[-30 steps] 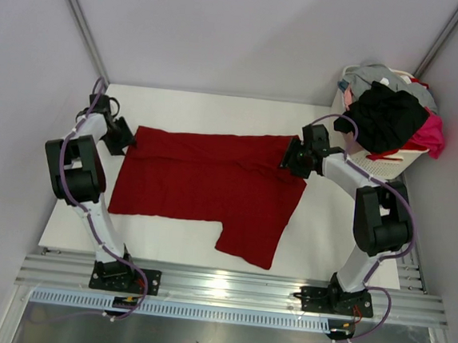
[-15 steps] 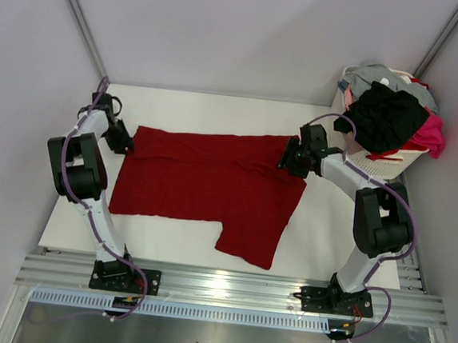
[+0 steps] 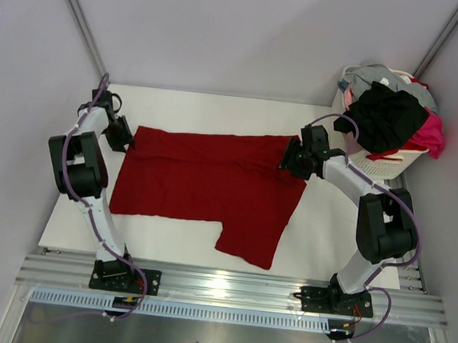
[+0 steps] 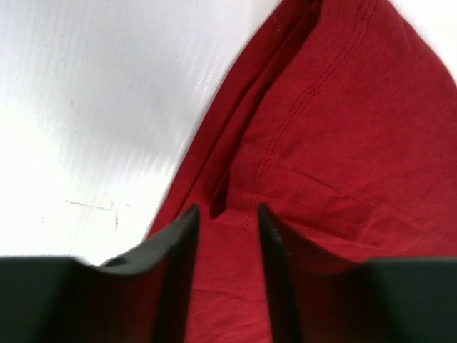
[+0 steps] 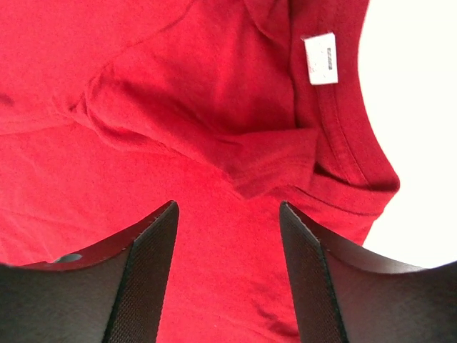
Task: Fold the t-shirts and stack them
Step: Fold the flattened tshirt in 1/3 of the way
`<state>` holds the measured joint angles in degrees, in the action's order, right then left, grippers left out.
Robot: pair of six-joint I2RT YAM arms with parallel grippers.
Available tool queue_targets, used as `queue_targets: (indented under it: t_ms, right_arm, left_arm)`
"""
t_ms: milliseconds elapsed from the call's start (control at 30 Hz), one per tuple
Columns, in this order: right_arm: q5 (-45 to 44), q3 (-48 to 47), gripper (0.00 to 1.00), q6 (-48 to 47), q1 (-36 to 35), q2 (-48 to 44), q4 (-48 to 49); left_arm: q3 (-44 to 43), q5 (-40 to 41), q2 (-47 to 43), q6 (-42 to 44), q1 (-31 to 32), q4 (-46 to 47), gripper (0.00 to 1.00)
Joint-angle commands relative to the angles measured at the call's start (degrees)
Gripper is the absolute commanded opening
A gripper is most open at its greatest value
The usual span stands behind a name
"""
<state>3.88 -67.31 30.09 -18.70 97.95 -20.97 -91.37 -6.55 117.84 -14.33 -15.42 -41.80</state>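
Note:
The folded flap covers only a narrow part along the shirt's far side, so my left gripper will pinch the flap's hemmed corner (image 4: pixel 234 213) and pull it closer.
A dark red t-shirt (image 3: pixel 212 178) lies spread on the white table (image 3: pixel 328 228), with one sleeve part hanging toward the near edge. My left gripper (image 3: pixel 125 137) rests on its far left corner. In the left wrist view its jaws (image 4: pixel 226 209) stand a narrow gap apart, with the hemmed red cloth (image 4: pixel 343 143) lying flat between them. My right gripper (image 3: pixel 289 160) is at the shirt's far right end, by the collar. Seen from the right wrist, it (image 5: pixel 228 207) is open wide just over the red cloth (image 5: pixel 143 71), near the white neck label (image 5: pixel 320 58).
A white laundry basket (image 3: pixel 390 161) stands at the far right corner, close behind my right arm. It holds a black t-shirt (image 3: pixel 386 117), a pink one (image 3: pixel 431 137) and a grey one (image 3: pixel 378 74). Grey walls close in the table on three sides.
The left gripper's jaws have narrowed over the shirt's corner and the left arm has shifted slightly farther back. The right gripper has barely moved and opened a touch wider.

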Motion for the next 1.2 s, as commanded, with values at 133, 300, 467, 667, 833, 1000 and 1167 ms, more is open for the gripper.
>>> queue_targets:
  t_ms: [133, 300, 467, 667, 833, 1000, 1167]
  right_arm:
    - [-1.60, 1.65, 0.65, 0.76, -0.20, -3.38, -0.74]
    - [-1.60, 1.83, 0.65, 0.68, -0.20, -3.82, -0.21]
    - [-1.24, 2.09, 0.65, 0.41, -0.20, -3.82, 0.05]
    - [-1.07, 2.44, 0.65, 0.06, -0.20, -4.35, 0.14]
    - [-1.68, 3.50, 0.65, -0.20, -0.20, -5.58, -0.03]
    - [-1.68, 4.73, 0.65, 0.41, -0.20, -7.07, -0.38]
    - [-0.81, 7.71, 0.68, 3.30, -0.20, -8.65, -0.04]
  left_arm:
    - [-3.46, -1.10, 1.51, 1.93, 0.39, -3.46, 0.63]
    - [-4.95, -2.41, 2.13, 2.37, 0.57, -5.65, 0.54]
    - [-2.24, -0.84, 0.90, 0.80, 1.71, -5.22, 0.49]
    - [-2.66, 0.48, 0.72, -0.88, 1.88, -4.16, 0.40]
    - [-3.73, 0.57, 1.60, -0.17, 1.80, -5.48, 0.21]
    - [-2.50, 0.39, 0.81, 0.18, 1.80, -3.99, 0.01]
    - [-1.44, -0.04, 0.29, 1.05, 1.88, -3.11, 0.01]
